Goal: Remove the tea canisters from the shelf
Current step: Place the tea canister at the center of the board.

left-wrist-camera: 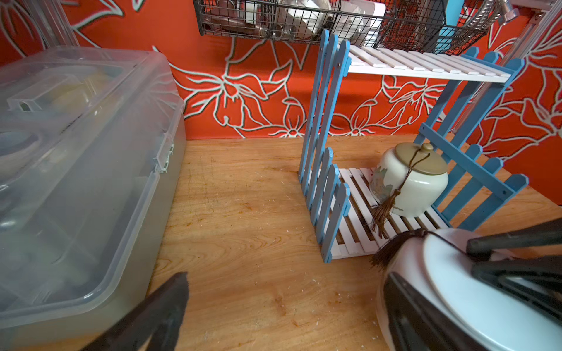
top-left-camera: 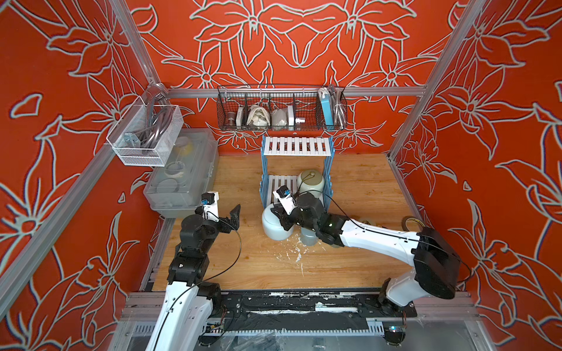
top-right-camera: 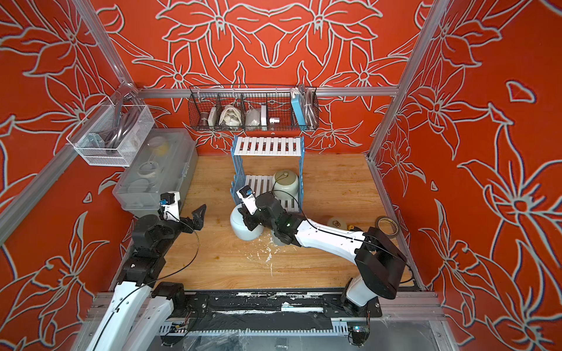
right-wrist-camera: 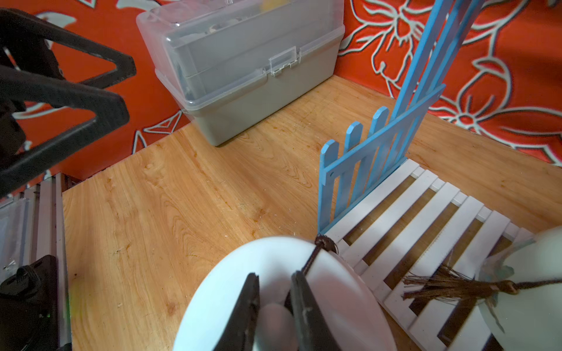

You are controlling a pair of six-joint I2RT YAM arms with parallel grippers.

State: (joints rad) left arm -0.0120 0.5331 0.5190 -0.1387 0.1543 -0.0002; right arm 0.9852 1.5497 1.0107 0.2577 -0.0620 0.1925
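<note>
I should let go of the white canister with my right gripper on the table (top-left-camera: 274, 241) next to the small blue-grey canister, before the shelf.
The shelf (top-left-camera: 296, 146) (top-right-camera: 267, 146) (left-wrist-camera: 328, 188) (right-wrist-camera: 365, 164) stands at the back wall with its top tier bare. A cream squat tea canister (top-left-camera: 310, 180) (top-right-camera: 284, 180) (left-wrist-camera: 410, 179) (right-wrist-camera: 535, 288) with a tassel sits on the lower tier. A white squat canister (top-left-camera: 273, 226) (top-right-camera: 243, 228) (right-wrist-camera: 225, 291) is held above the table just in front of that tier. My right gripper (top-left-camera: 281, 214) (right-wrist-camera: 275, 291) is shut on its lid knob. A small blue-grey canister (top-left-camera: 308, 238) (top-right-camera: 279, 240) stands under the right arm. My left gripper (top-left-camera: 232, 220) (left-wrist-camera: 286, 307) hangs open and holds nothing, left of the white canister.
A clear plastic box (top-left-camera: 182, 173) sits at the back left. Above it hangs a white mesh basket (top-left-camera: 144, 133). A black wire basket (top-left-camera: 281, 109) hangs over the shelf. A tape roll (top-left-camera: 412, 223) and a small cream jar (top-right-camera: 336, 223) lie at the right behind the arm.
</note>
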